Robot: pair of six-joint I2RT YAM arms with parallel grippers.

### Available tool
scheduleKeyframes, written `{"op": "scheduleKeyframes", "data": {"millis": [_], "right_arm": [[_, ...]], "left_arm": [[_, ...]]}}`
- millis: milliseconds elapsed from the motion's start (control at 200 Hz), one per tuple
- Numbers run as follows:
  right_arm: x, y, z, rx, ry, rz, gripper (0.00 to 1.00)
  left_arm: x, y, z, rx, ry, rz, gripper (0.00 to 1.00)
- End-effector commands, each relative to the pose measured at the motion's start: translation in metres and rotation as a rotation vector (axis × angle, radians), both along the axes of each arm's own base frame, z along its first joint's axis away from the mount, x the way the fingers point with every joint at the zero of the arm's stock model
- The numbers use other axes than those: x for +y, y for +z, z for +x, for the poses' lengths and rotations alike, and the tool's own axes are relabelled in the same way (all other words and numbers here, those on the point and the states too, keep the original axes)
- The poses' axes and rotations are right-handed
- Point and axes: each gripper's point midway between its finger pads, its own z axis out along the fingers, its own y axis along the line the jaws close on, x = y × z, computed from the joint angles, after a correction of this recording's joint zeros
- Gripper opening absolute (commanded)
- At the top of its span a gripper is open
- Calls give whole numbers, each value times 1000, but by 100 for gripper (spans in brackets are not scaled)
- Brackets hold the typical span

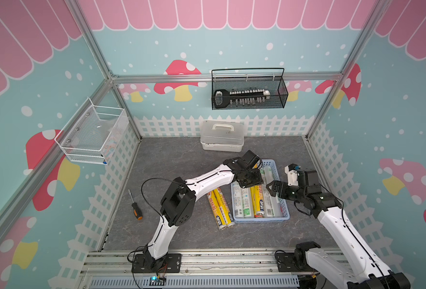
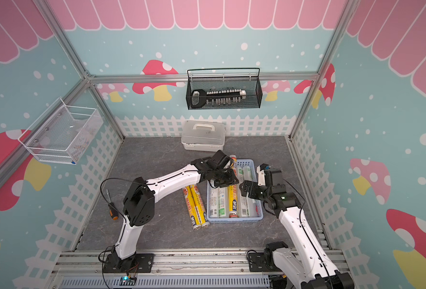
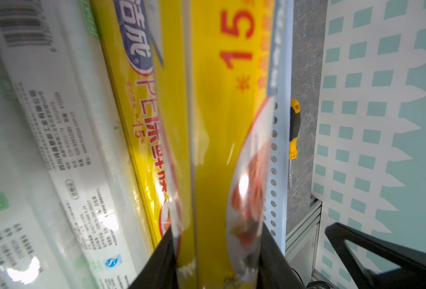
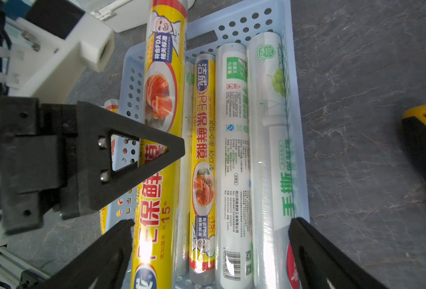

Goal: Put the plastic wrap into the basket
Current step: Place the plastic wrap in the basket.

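Observation:
I need to let go of the yellow roll in my left gripper between the basket's other yellow roll and the white-and-green rolls (image 1: 254, 193).
My left gripper (image 1: 250, 180) is shut on a yellow roll of plastic wrap (image 4: 161, 82) and holds it lengthwise over the light-blue basket (image 1: 262, 219). The roll's far end (image 2: 234, 160) reaches past the basket's far rim. In the left wrist view the black fingers (image 3: 161, 255) clamp the yellow roll (image 3: 214, 125) on both sides. Several rolls, white-and-green and yellow (image 4: 232, 150), lie side by side in the basket. Two more yellow rolls (image 1: 222, 207) lie on the floor by its left side. My right gripper (image 1: 269, 187) hangs open over the basket, holding nothing.
A screwdriver (image 1: 135, 209) lies on the floor at the left. A white lidded box (image 1: 222, 137) stands behind the basket. A black wire basket (image 1: 249, 92) and a white one (image 1: 94, 135) hang on the walls. A yellow-and-black tool handle (image 4: 424, 150) lies beside the basket.

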Motion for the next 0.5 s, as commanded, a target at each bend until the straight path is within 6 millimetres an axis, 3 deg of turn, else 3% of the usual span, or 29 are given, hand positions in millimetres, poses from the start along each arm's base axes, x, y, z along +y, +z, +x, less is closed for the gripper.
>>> {"op": "scheduleKeyframes", "data": {"millis": [0,270,495], "right_arm": [[-12,-6,-10,23,-29,-48,99],[-18,0,-10,1,-32,-87,99],[-12,-2,-9,5,7,-74,100]], "left_arm": [[-11,1,1,15,13,-26,18],[-18,-21,7,44,31,-2,21],[-18,-33,5,75,44,19,24]]}}
